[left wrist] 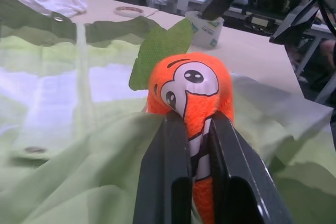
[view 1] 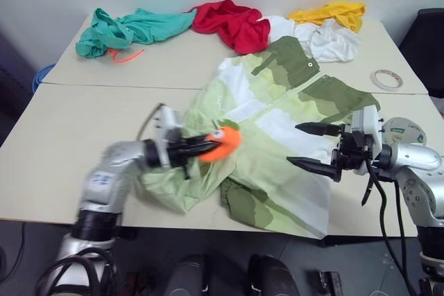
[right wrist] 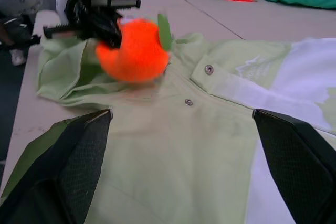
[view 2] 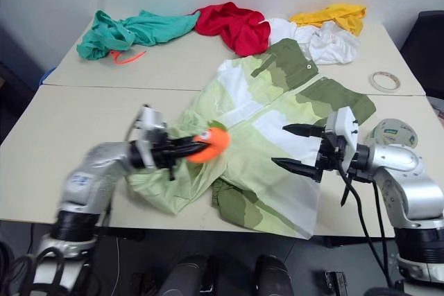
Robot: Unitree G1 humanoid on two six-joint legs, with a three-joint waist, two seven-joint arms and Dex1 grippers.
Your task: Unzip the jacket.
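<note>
The jacket's zip lies at a slant, so the robot's left gripper will put down the plush toy and grip the lime cloth (view 1: 172, 195) while the right gripper straightens the olive hem.
The jacket (view 1: 277, 119), in blocks of pale lime, white and olive, lies spread across the front table. My left gripper (view 1: 206, 148) reaches level over the jacket's left part and is shut on an orange plush toy (view 1: 225, 142) with a cartoon face and a green leaf. In the left wrist view both fingers (left wrist: 167, 166) pinch the plush toy (left wrist: 191, 82) just above the lime cloth. My right gripper (view 1: 293, 145) hovers open over the jacket's right side, pointing toward the toy, with nothing between its fingers (right wrist: 79, 156). Whether the toy is fixed to the jacket I cannot tell.
Along the back table lie a teal garment (view 1: 132, 29), a red garment (view 1: 232, 22), white cloth (view 1: 326, 39) and yellow cloth (view 1: 333, 12). A tape roll (view 1: 386, 79) and a round container (view 1: 404, 130) sit at the right. One of the jacket's sleeves just reaches over the table's front edge (view 1: 41, 206).
</note>
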